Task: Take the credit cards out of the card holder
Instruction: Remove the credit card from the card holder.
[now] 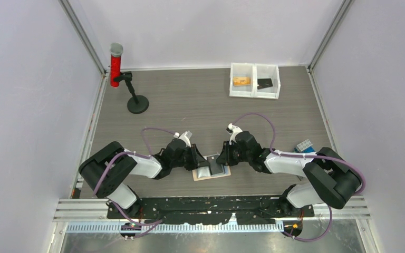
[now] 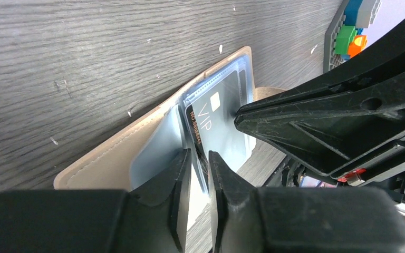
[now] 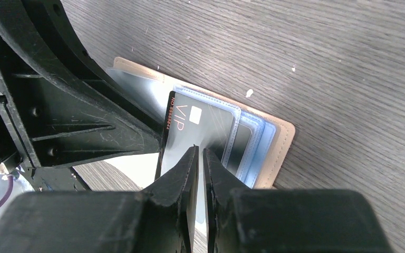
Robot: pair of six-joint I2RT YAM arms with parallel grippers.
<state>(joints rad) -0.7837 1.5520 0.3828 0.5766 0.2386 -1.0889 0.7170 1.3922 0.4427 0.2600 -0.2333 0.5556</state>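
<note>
The VIP card shows only a narrow part past the card holder's sleeve, so next my left gripper opens, pinches the card's edge (image 2: pixel 199 152) and slides it out farther.
The tan card holder (image 1: pixel 204 177) lies open on the table between both arms, with its grey-blue pocket sleeves showing (image 2: pixel 111 158) (image 3: pixel 282 142). A dark credit card (image 2: pixel 221 124) marked VIP sits in the top sleeve, its near side raised (image 3: pixel 203 124). My left gripper (image 1: pixel 202 161) (image 2: pixel 200 158) is slightly open around the raised edge of that sleeve, the card's edge between the fingers. My right gripper (image 1: pixel 223 158) (image 3: pixel 200 150) is shut, its tips resting on the sleeve over the card's face. Another dark card (image 1: pixel 264 83) lies in the white bin.
A white two-compartment bin (image 1: pixel 254 92) stands at the back right, an orange-tan block (image 1: pixel 241 81) in its left half. A red cylinder (image 1: pixel 116 66) on a black stand (image 1: pixel 137 104) is at the back left. Coloured bricks (image 1: pixel 304 145) lie at the right edge.
</note>
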